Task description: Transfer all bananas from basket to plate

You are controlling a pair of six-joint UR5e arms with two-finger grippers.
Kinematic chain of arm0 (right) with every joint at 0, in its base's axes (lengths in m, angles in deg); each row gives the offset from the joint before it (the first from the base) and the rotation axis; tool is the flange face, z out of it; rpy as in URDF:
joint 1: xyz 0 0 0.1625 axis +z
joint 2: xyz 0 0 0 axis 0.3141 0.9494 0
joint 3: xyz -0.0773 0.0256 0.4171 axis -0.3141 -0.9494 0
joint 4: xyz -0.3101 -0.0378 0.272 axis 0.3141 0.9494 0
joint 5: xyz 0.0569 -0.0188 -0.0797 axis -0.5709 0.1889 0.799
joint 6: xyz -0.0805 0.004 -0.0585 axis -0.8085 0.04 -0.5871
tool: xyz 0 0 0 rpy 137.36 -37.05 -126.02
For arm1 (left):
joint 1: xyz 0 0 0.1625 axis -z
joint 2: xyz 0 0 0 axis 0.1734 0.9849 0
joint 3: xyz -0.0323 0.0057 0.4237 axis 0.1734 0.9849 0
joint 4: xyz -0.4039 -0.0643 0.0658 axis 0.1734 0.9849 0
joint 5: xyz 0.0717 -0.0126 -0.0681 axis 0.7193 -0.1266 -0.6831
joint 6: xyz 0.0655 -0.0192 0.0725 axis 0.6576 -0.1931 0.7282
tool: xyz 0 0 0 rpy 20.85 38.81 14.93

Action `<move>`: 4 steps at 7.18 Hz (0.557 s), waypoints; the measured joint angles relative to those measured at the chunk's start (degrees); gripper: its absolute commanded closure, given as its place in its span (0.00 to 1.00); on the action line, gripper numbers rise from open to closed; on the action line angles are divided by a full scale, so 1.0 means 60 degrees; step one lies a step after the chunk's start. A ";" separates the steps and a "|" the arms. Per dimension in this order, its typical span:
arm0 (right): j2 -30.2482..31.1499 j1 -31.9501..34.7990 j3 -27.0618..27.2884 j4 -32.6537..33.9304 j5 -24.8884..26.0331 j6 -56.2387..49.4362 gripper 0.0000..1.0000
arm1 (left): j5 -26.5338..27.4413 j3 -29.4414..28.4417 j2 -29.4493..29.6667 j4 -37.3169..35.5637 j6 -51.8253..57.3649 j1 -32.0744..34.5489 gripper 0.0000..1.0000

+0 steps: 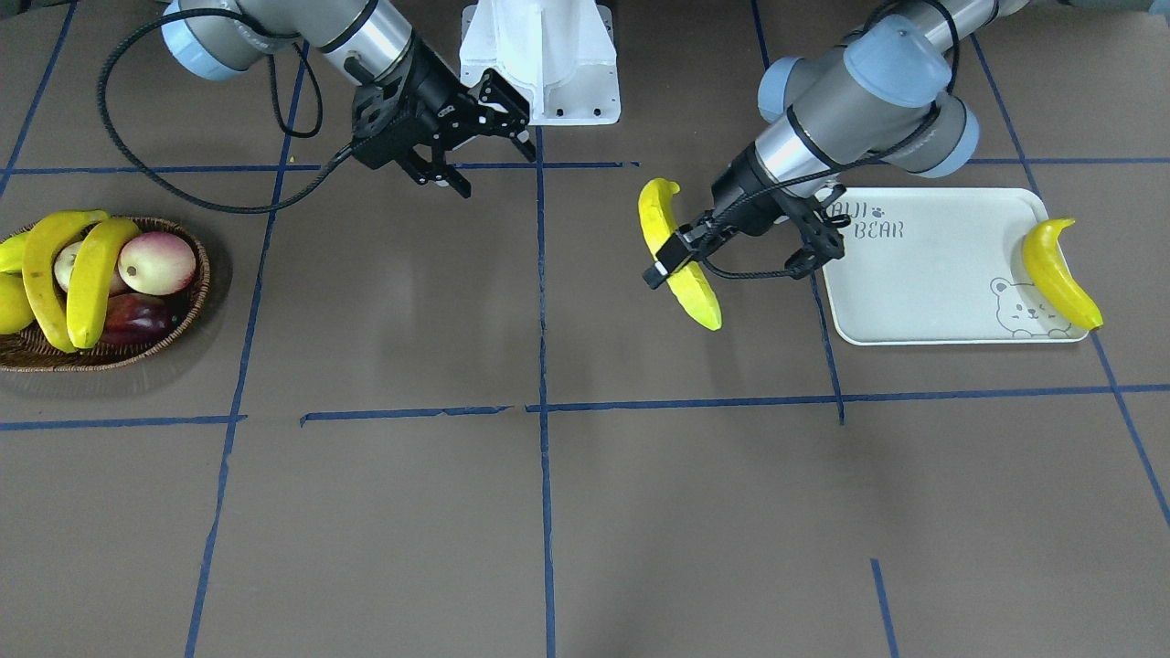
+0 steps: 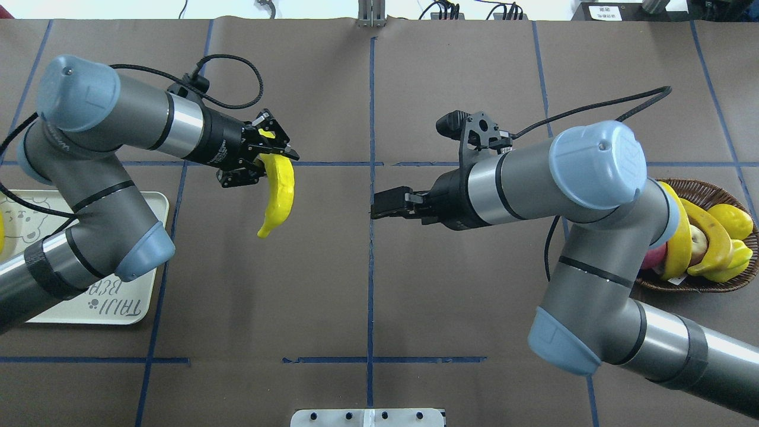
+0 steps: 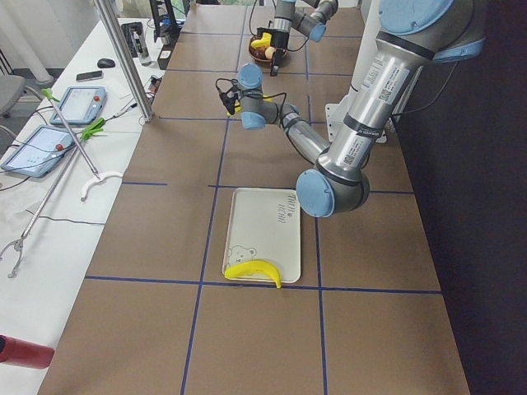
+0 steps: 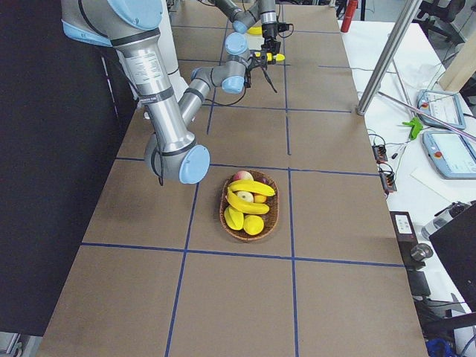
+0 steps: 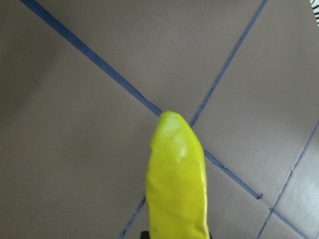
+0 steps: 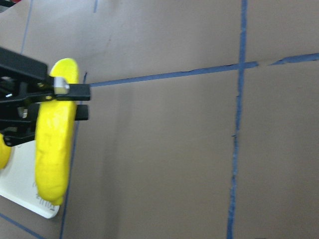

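I should let go of the yellow banana with my left gripper on the white plate, snug (image 1: pixel 1026 283) next to the banana lying there.
My left gripper (image 1: pixel 675 259) (image 2: pixel 274 155) is shut on a yellow banana (image 1: pixel 681 260) (image 2: pixel 278 193), which hangs above the table just short of the plate's edge. The left wrist view shows this banana's tip (image 5: pixel 177 191), and it also shows in the right wrist view (image 6: pixel 55 144). The white plate (image 1: pixel 923 283) (image 2: pixel 121 305) has one banana (image 1: pixel 1060 274) lying across its far corner. The wicker basket (image 1: pixel 194 306) (image 2: pixel 705 283) holds two bananas (image 1: pixel 91 279) (image 1: pixel 41 283) leaning over other fruit. My right gripper (image 1: pixel 494 169) (image 2: pixel 379 210) is open and empty over mid-table.
The basket also holds a pink-cream round fruit (image 1: pixel 157 262), a dark red fruit (image 1: pixel 137 320) and plump yellow fruits (image 2: pixel 732 220). The white robot base (image 1: pixel 539 64) stands at the table's robot side. Blue tape lines cross the brown table.
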 measured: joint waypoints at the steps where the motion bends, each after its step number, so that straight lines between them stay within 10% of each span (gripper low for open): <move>1: 0.0067 0.0408 -0.0007 0.1122 -0.0295 -0.0839 0.00 | 0.0000 0.0057 -0.0503 0.0001 0.0205 0.0358 1.00; 4: 0.0697 0.1549 0.0295 0.4264 -0.0681 -0.4233 0.00 | -0.0064 0.0253 -0.2886 0.0005 0.2748 0.1059 1.00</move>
